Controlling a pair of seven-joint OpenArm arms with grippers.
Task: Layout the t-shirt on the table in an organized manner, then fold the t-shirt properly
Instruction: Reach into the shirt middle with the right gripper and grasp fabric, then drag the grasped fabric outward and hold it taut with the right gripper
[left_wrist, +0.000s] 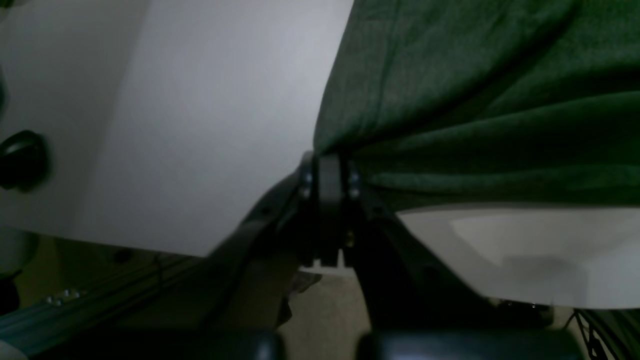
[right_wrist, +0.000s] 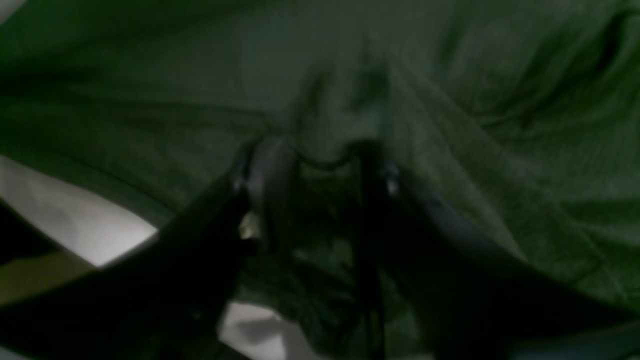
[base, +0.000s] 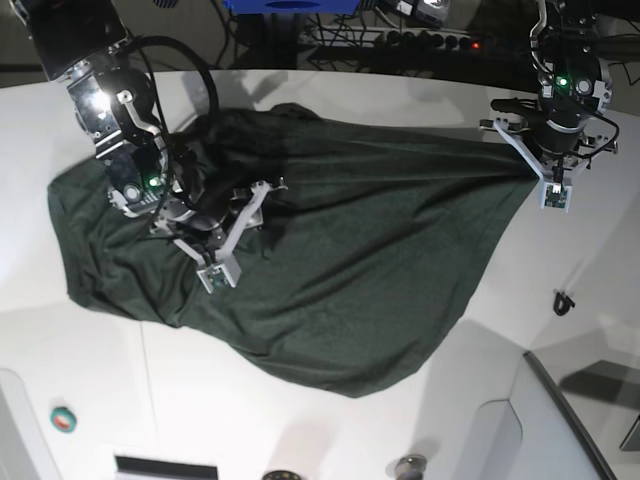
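The t-shirt has a loose fold inside it where my right gripper is, so that gripper should grab the t-shirt's crumpled outer corner (base: 64, 188) across from my left gripper.
The dark green t-shirt (base: 350, 270) lies spread and wrinkled across the white table (base: 480, 370). My left gripper (left_wrist: 328, 167) is shut on the t-shirt (left_wrist: 475, 100), pinching its edge above the table (left_wrist: 200, 125). In the base view that left gripper (base: 525, 160) holds the garment's far right corner, pulled taut. My right gripper (base: 235, 225) sits over the cloth's left part. In the right wrist view the right gripper (right_wrist: 317, 167) has its fingers (right_wrist: 265, 170) apart, with a loose ridge of t-shirt (right_wrist: 475, 150) between them.
A small round red and green button (base: 63, 418) sits near the table's front left. A small black object (base: 563, 300) lies right of the cloth. A raised white panel (base: 570, 420) occupies the front right corner. Cables and a power strip (base: 430, 40) run behind the table.
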